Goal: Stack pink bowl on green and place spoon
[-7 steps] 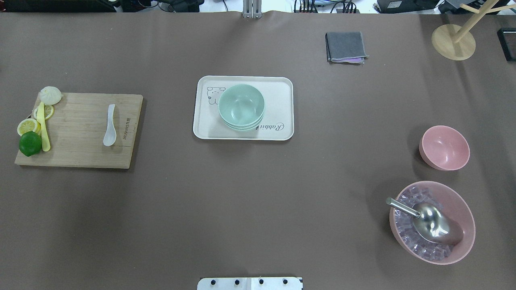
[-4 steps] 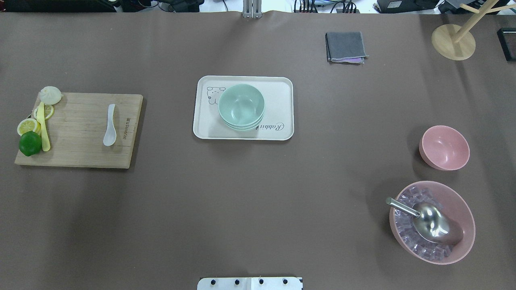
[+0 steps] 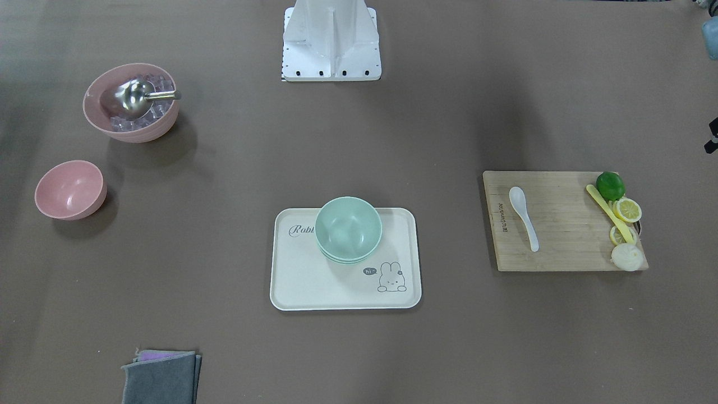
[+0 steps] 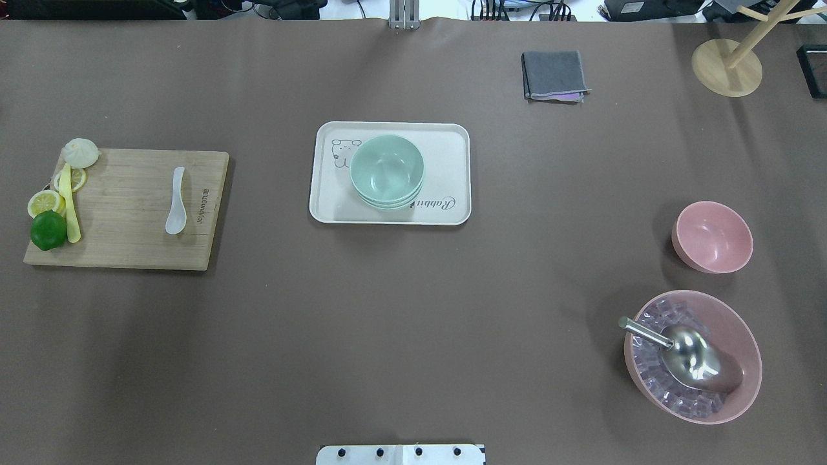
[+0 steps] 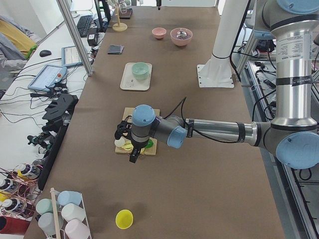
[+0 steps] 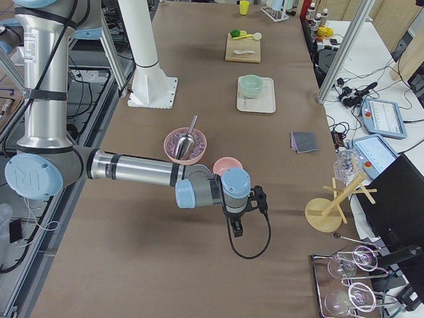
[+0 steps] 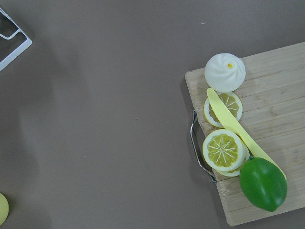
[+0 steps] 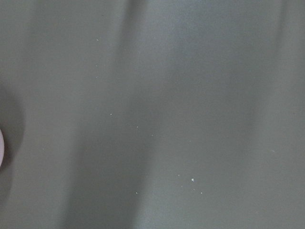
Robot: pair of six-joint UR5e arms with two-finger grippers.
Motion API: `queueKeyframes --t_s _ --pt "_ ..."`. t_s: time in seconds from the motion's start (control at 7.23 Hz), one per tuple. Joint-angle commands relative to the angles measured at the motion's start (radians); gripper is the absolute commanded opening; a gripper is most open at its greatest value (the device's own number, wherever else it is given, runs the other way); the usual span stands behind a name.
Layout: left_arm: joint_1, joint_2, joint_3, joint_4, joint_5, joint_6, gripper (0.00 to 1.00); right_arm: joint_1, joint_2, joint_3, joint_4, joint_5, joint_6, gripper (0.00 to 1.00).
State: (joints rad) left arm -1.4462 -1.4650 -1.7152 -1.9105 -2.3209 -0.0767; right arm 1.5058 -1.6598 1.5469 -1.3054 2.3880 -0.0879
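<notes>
The robot's right gripper should move to the small pink bowl next and close on the bowl's rim (image 3: 37,196) (image 8: 2,149), on the side farthest from the cream tray.
The small pink bowl (image 4: 712,236) stands empty on the table at the right. A stack of green bowls (image 4: 386,171) sits on the cream tray (image 4: 452,142) in the middle. The white spoon (image 4: 176,201) lies on the wooden cutting board (image 4: 129,252) at the left. Both grippers show in the side views, and the tip of the left one also shows at the front view's right edge. The left gripper (image 5: 133,155) hangs over bare table just beyond the board's outer end. The right gripper (image 6: 237,228) hangs over bare table just beyond the pink bowl (image 6: 227,165). I cannot tell whether either gripper is open or shut.
A large pink bowl (image 4: 692,356) with ice cubes and a metal scoop stands near the small pink bowl. A lime (image 4: 48,230), lemon slices, a yellow knife and a bun lie on the board's left edge. A grey cloth (image 4: 554,75) and a wooden stand (image 4: 726,67) are at the far side.
</notes>
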Motion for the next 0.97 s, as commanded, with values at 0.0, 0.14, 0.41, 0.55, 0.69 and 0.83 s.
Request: queueKeyframes --t_s 0.0,0.14,0.41,0.55,0.69,0.83 --pt "0.001 -0.001 0.002 0.001 0.000 -0.003 0.98 -0.001 -0.001 0.009 0.000 0.032 0.000 1.00" --pt "0.003 -0.003 0.003 0.001 0.000 -0.005 0.98 -0.001 0.011 0.012 0.003 0.093 -0.003 1.00" --pt "0.004 -0.006 0.003 0.001 0.000 -0.023 0.98 -0.001 0.009 0.009 0.063 0.120 0.038 1.00" --pt "0.009 -0.017 0.000 -0.002 0.000 -0.114 0.98 -0.030 0.015 0.007 0.133 0.120 0.203 1.00" --pt "0.010 -0.024 0.002 0.001 0.000 -0.136 0.98 -0.095 0.015 0.004 0.249 0.112 0.391 1.00" --pt "0.010 -0.024 0.003 0.001 0.000 -0.138 0.98 -0.164 0.017 -0.002 0.329 0.074 0.522 1.00"
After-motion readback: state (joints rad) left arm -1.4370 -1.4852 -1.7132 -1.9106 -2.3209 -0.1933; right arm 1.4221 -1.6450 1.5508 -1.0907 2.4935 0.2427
